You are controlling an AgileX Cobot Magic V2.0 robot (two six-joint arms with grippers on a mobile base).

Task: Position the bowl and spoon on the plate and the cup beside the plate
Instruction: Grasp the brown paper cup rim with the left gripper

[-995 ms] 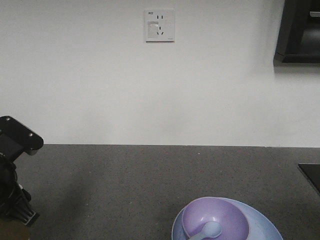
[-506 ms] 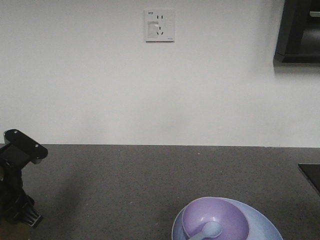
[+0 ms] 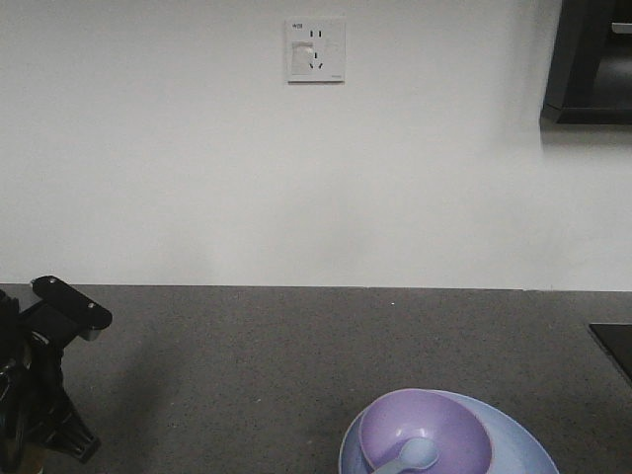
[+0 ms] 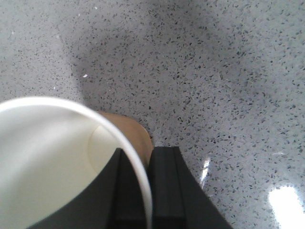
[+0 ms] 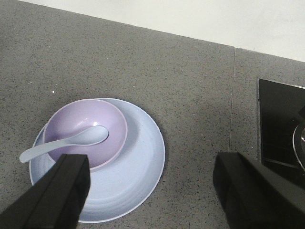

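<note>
I should let go of the brown paper cup with my left gripper beside the pale blue plate's edge nearest the lavender bowl (image 3: 300, 460).
The lavender bowl (image 5: 86, 125) sits on the left part of the pale blue plate (image 5: 136, 174). In the bowl lies the pale spoon (image 5: 71, 144), its handle sticking out over the left rim. The front view shows the bowl (image 3: 427, 427), spoon (image 3: 411, 456) and plate (image 3: 518, 449) at the bottom edge. My right gripper (image 5: 152, 195) hangs open above the plate's right edge, holding nothing. My left gripper (image 4: 147, 191) is shut on the brown paper cup (image 4: 47, 162), one finger inside the white rim and one outside. The cup is tilted, above the speckled counter (image 4: 214, 71).
A black cooktop (image 5: 281, 124) is set into the counter to the right of the plate. The white wall carries a socket (image 3: 315, 49), and a dark cabinet (image 3: 592, 59) hangs at the upper right. The left arm (image 3: 49, 375) stands at the counter's left end.
In the front view the left arm has moved right and lower, toward the plate. Bowl, spoon and plate have not moved.
</note>
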